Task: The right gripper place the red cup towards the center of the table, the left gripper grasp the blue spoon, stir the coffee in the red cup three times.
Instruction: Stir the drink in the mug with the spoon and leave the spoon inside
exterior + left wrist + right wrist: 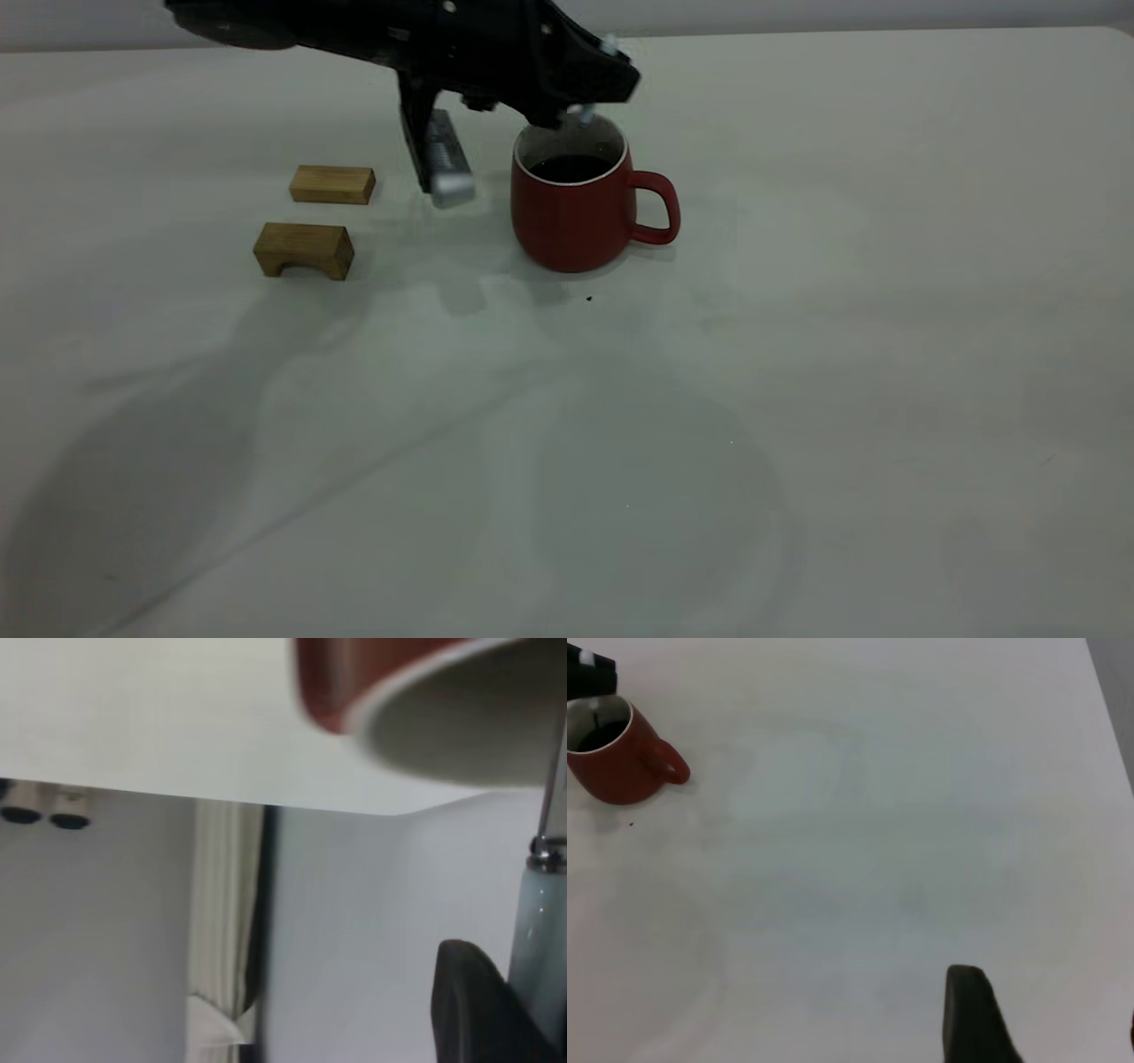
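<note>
My left gripper is going to let go of the blue spoon in the red cup's coffee [571, 175], so that it leans on the cup's rim toward the wooden blocks.
The red cup [576, 217] stands upright near the middle of the table [797, 354], handle turned to the exterior view's right, with dark coffee [571, 167] inside. My left gripper [580, 93] hovers just over its rim, shut on the blue spoon [582, 112], which points down into the cup. In the left wrist view the pale handle [536, 930] runs beside one dark finger [478, 1010], and the metal stem goes into the cup [461, 718]. My right gripper [1050, 1010] is open and holds nothing, well away from the cup [616, 762].
Two wooden blocks lie left of the cup: a flat one [332, 184] farther back and an arched one [304, 250] nearer. The left arm's silver-grey module [443, 159] hangs between them and the cup. A tiny dark speck [589, 299] sits just before the cup.
</note>
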{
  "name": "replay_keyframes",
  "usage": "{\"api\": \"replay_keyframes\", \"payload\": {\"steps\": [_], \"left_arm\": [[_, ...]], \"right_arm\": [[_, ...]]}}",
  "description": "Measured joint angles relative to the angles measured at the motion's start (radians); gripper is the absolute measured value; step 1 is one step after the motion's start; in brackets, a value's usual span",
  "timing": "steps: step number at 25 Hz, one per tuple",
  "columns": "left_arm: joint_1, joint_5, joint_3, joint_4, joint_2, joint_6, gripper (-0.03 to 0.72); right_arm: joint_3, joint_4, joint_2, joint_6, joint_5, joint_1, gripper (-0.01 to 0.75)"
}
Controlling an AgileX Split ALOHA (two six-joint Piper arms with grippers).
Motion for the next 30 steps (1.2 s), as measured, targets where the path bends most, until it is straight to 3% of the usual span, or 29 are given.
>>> {"api": "replay_keyframes", "payload": {"steps": [6,11,18,22,26,30], "left_arm": [[-0.028,-0.038,-0.114,-0.003,0.034,0.016,0.142],[-0.058,0.049,-0.116,0.026,0.041,-0.014,0.142],[0.019,0.108,-0.066,0.142,0.041,-0.122,0.142],[0.042,0.078,-0.073,0.089,0.041,-0.078,0.142],[0.011,0.036,-0.140,0.020,0.065,0.023,0.142],[-0.021,0.066,-0.155,0.017,0.083,0.022,0.141]], "right_arm": [[0.000,0.000,0.000,0.000,0.000,0.000,0.460],[0.000,0.000,0.000,0.000,0.000,0.000,0.460],[0.000,0.000,0.000,0.000,0.000,0.000,0.460],[0.000,0.000,0.000,0.000,0.000,0.000,0.460],[0.000,0.000,0.000,0.000,0.000,0.000,0.460],[0.000,0.000,0.000,0.000,0.000,0.000,0.460]]}}
